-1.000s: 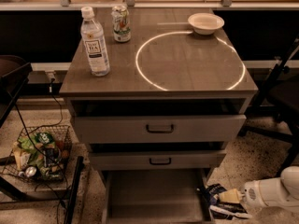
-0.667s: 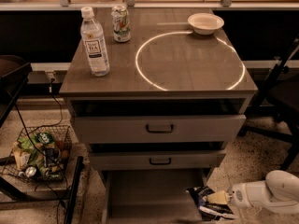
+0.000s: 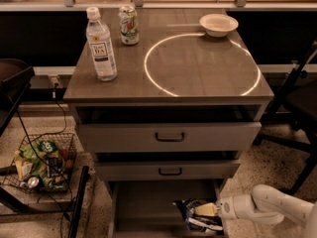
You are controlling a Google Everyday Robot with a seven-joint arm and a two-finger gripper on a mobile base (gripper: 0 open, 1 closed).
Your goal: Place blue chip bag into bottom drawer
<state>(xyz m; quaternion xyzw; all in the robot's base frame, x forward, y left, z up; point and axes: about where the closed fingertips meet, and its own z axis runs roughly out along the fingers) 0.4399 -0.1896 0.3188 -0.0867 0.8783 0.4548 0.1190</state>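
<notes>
The robot's gripper needs to release the blue chip bag in the middle of the open bottom drawer (image 3: 167,218).
The blue chip bag (image 3: 197,215), crumpled dark-blue foil with white print, hangs over the right part of the open bottom drawer (image 3: 143,205), a wide grey drawer pulled out at the foot of the cabinet. My gripper (image 3: 207,210) comes in from the lower right on a white arm and is shut on the bag's right side, holding it just inside the drawer's right wall. The bag's lower edge reaches the frame's bottom, so I cannot tell whether it touches the drawer floor.
Two shallower grey drawers with dark handles (image 3: 169,137) (image 3: 170,171) stand slightly open above. On the cabinet top stand a water bottle (image 3: 101,46), a can (image 3: 129,25) and a white bowl (image 3: 218,24). A wire basket of snack packets (image 3: 42,163) sits on the floor at left. A chair (image 3: 302,108) stands at right.
My gripper has moved left with the blue chip bag, from outside the drawer's right side to over the drawer's right part.
</notes>
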